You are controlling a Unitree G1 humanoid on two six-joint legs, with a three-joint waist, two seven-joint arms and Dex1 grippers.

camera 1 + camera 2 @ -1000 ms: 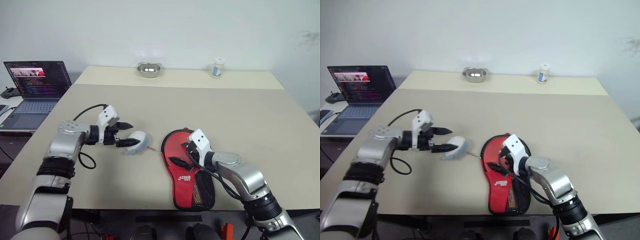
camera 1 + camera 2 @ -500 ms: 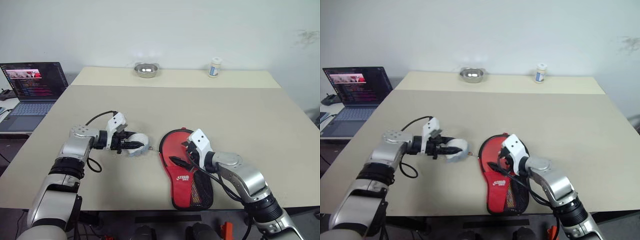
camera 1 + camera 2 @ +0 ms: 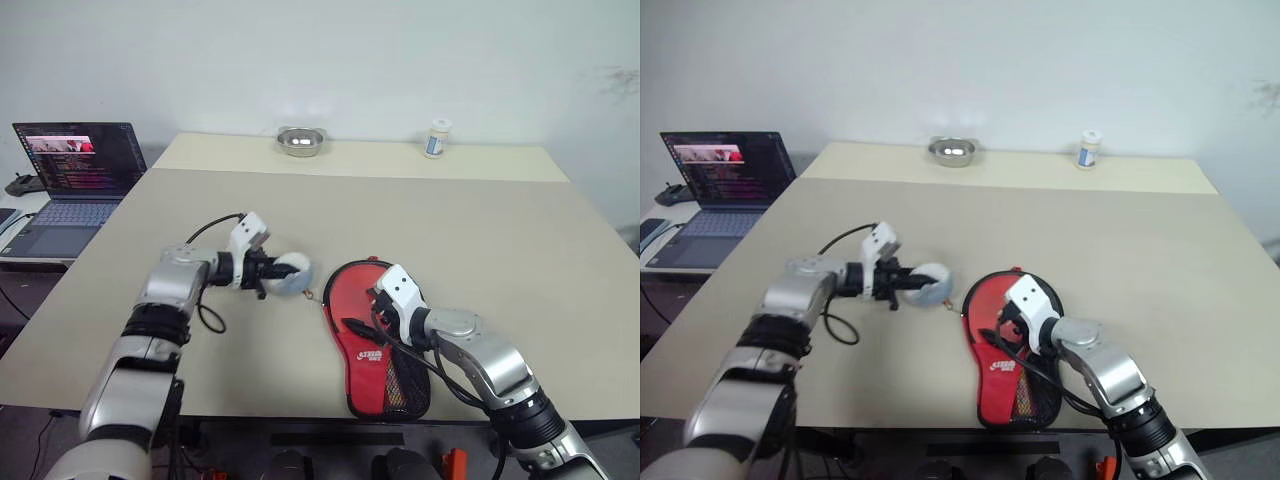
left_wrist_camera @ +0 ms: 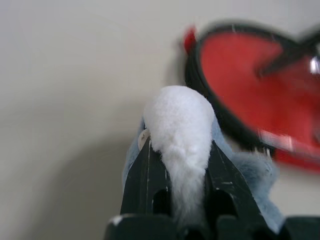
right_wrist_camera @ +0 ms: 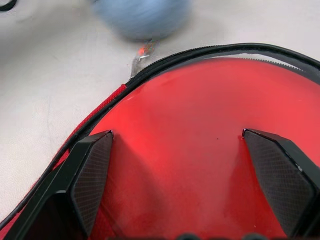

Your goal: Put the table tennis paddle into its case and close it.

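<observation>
Next, my left gripper lets go of the fluffy ball on the table (image 3: 440, 267) beside the round end of the case, behind my right gripper.
The case (image 3: 378, 345) lies flat near the table's front edge, red side up, with its white logo and black mesh pocket toward me. A fluffy white and pale blue ball (image 3: 294, 274) hangs off the case's zip pull (image 5: 142, 54), just left of the case's round end. My left gripper (image 3: 272, 272) is shut on that ball (image 4: 180, 120). My right gripper (image 3: 365, 313) rests open over the red round part, its fingers (image 5: 92, 165) spread wide on the fabric. The table tennis paddle is hidden.
A metal bowl (image 3: 299, 140) and a small white bottle (image 3: 434, 138) stand at the far edge of the table (image 3: 480, 230). An open laptop (image 3: 75, 170) sits on a side desk to the left.
My left gripper has shut on the fluffy ball and carried it to the right, closer to the case. The right gripper has stayed open on the case.
</observation>
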